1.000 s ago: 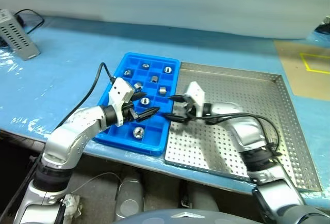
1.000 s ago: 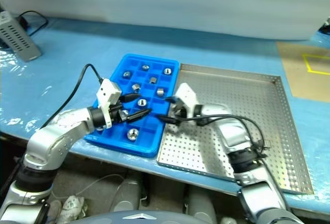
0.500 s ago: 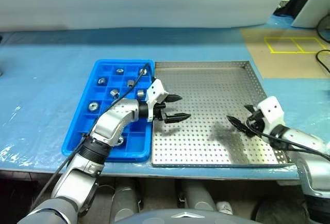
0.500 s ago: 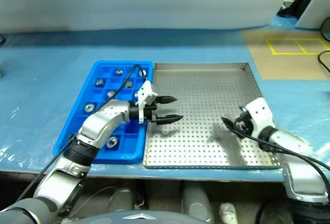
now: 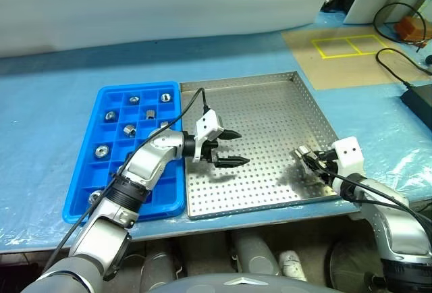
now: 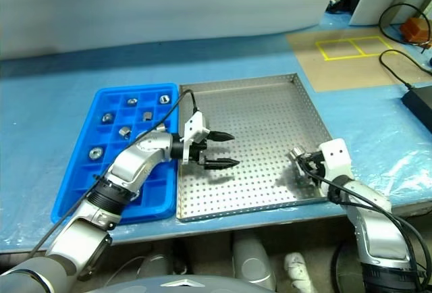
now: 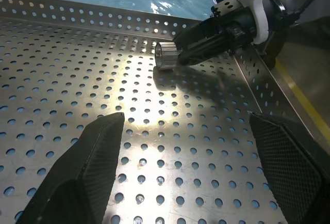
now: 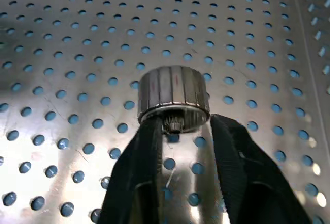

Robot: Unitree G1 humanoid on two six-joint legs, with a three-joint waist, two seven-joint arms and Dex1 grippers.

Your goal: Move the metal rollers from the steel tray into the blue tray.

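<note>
The metal roller's near rim is all that my right gripper's fingers touch, so I will open my right gripper, reach further and close it around the roller's ribbed body (image 8: 172,87).
Near the front right corner of the steel tray (image 5: 270,107), my right gripper (image 5: 302,152) is shut on a metal roller (image 8: 174,96), a short ribbed silver cylinder resting on the holed floor. The same roller (image 7: 166,54) and the right fingers on it show in the left wrist view. My left gripper (image 5: 237,148) hovers open over the tray's middle left part, pointing right, with nothing between its fingers (image 7: 93,157). The blue tray (image 5: 74,198) lies left of the steel tray, with several rollers (image 5: 102,150) in its compartments.
Both trays lie on a table under a blue sheet (image 5: 54,97). A brown board with yellow tape (image 5: 344,43) lies at the far right. A black box (image 5: 420,97) and cables (image 5: 395,16) sit beyond the tray's right side.
The camera has swung right. My right gripper moved from the trays' border to the steel tray's front right corner and closed on a roller. My left gripper shifted from the blue tray over the steel tray.
</note>
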